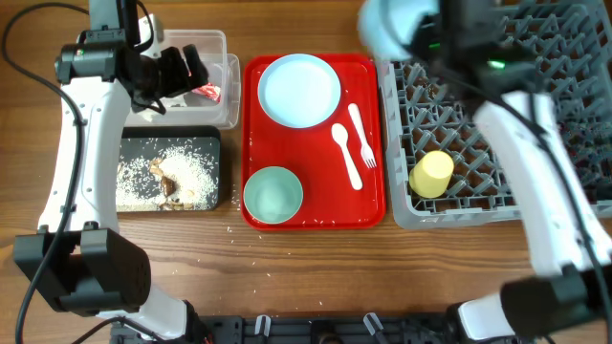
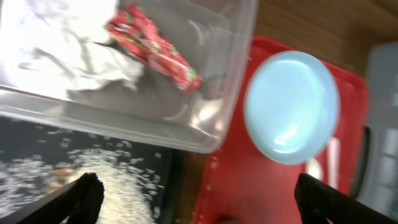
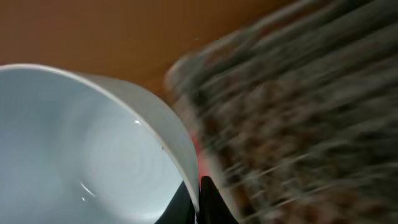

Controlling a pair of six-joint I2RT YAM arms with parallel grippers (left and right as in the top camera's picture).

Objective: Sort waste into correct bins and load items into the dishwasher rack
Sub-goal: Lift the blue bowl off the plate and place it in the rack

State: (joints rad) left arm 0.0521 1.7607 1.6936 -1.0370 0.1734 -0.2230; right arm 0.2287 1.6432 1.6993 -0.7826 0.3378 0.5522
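My right gripper is to place the pale blue bowl, now in the air at the rack's far left corner, on the rack's wires (image 1: pixel 421 74) behind the yellow cup, near the red serving tray. It will let go of the bowl there.
My left gripper (image 1: pixel 187 73) is open and empty, hovering over the clear tub (image 1: pixel 228 48). The tub holds the crumpled white napkin (image 2: pixel 74 59) and the red shiny wrapper (image 1: pixel 208 93), which also shows in the left wrist view (image 2: pixel 155 46). The black tray (image 1: pixel 170 140) holds rice and brown scraps (image 1: pixel 172 177). My right gripper (image 3: pixel 198 200) is shut on the rim of a pale blue bowl (image 3: pixel 81 143), held in the air at the rack's far left corner (image 1: pixel 387 24). The grey dishwasher rack (image 1: pixel 497 196) holds the yellow cup (image 1: pixel 431 174). The plate (image 1: pixel 299 89), second bowl (image 1: pixel 273 194), spoon (image 1: pixel 346 153) and fork (image 1: pixel 361 134) lie on the red serving tray.
The red serving tray (image 1: pixel 373 205) sits between the bins and the rack. Loose rice grains (image 1: pixel 251 250) are scattered on the wooden table in front of it. The right wrist view is blurred by motion.
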